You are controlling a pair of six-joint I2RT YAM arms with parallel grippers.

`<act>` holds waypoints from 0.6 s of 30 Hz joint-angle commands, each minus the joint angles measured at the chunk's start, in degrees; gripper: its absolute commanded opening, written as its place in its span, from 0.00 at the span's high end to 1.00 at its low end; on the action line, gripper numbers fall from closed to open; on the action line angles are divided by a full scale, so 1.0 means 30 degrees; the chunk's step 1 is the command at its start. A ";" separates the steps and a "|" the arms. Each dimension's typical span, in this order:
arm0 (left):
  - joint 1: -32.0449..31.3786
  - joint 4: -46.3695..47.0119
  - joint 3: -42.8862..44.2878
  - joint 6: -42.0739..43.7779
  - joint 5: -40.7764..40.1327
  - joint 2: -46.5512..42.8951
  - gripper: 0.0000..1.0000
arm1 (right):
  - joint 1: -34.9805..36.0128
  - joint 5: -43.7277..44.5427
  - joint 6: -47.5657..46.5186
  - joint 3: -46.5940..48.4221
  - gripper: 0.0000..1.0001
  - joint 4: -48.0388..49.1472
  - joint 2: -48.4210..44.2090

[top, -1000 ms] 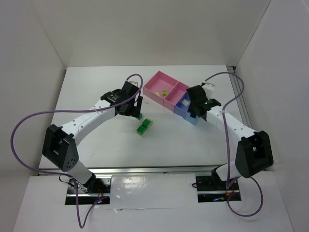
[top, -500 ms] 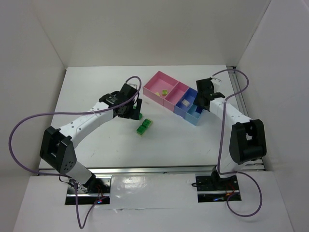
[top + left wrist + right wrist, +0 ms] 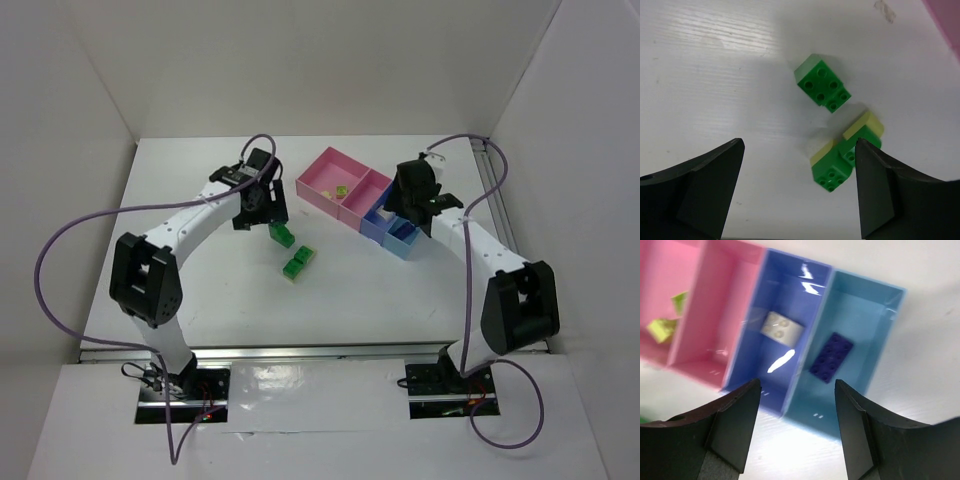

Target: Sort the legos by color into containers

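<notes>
My left gripper moves to the lone bright green lego's studded top (image 3: pixel 282 235) (image 3: pixel 824 86) next and grips it there, leaving the mid-table cluster for later.
My left gripper (image 3: pixel 270 212) is open and empty, just up-left of a lone bright green lego (image 3: pixel 283 235) on the table. In the left wrist view that lego (image 3: pixel 822 89) lies ahead of my left gripper (image 3: pixel 800 195), with a cluster of green and pale yellow-green legos (image 3: pixel 845 152) near the right finger. The cluster (image 3: pixel 298 262) sits mid-table. My right gripper (image 3: pixel 402 208) is open above the blue containers. In the right wrist view my right gripper (image 3: pixel 797 430) is empty. A beige lego (image 3: pixel 781 329) lies in the periwinkle tray (image 3: pixel 747 375). A flat purple lego (image 3: pixel 831 356) lies in the light blue tray (image 3: pixel 875 325).
The joined row of trays runs diagonally at the back right: large pink tray (image 3: pixel 318 172), small pink tray (image 3: pixel 368 183), then the two blue ones. Yellow-green legos (image 3: pixel 662 327) lie in the large pink tray. White walls enclose the table on three sides.
My left gripper has moved a little toward the back left, and the lone green lego now shows on the table. My right gripper swung right, then back over the blue trays.
</notes>
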 commanded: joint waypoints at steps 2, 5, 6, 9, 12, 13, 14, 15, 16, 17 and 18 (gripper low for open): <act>0.1258 -0.0750 0.2113 -0.4219 0.2435 0.1866 0.07 | 0.1085 0.0296 -0.0180 0.0220 0.30 0.0773 -0.1659; 0.1846 -0.0750 0.2908 -0.6154 0.2934 0.3157 0.04 | 0.1087 -0.0286 -0.0356 0.0044 0.23 0.0303 -0.2245; 0.2138 -0.0750 0.3111 -0.6685 0.2936 0.3392 0.04 | 0.1087 -0.0609 -0.0356 0.0044 0.21 0.0070 -0.2506; 0.2315 -0.0398 0.3287 -0.8294 0.3170 0.4212 0.04 | 0.1087 -0.1430 -0.0356 0.0044 0.16 0.0068 -0.2946; 0.2317 -0.0572 0.3990 -0.9264 0.3170 0.5325 0.06 | 0.1292 -0.1433 -0.0356 0.0044 0.15 -0.0108 -0.3124; 0.2317 -0.0574 0.4282 -0.9268 0.3402 0.5560 0.06 | 0.1292 -0.1433 -0.0356 0.0044 0.15 -0.0311 -0.3298; 0.2317 -0.0574 0.4285 -0.9442 0.3666 0.5765 0.06 | 0.1292 -0.1433 -0.0356 0.0044 0.15 -0.0313 -0.3300; 0.2317 -0.0574 0.4488 -0.9444 0.3668 0.6173 0.06 | 0.1292 -0.1433 -0.0356 0.0044 0.15 -0.0313 -0.3300; 0.2317 -0.0777 0.4490 -0.9618 0.3900 0.6177 0.06 | 0.1292 -0.1433 -0.0356 0.0044 0.15 -0.0313 -0.3300; 0.2317 -0.0953 0.4664 -0.9620 0.3903 0.6409 0.06 | 0.1292 -0.1433 -0.0356 0.0044 0.15 -0.0516 -0.3300; 0.2317 -0.0955 0.4666 -1.0171 0.3903 0.6412 0.08 | 0.1292 -0.1433 -0.0356 0.0044 0.14 -0.0518 -0.3300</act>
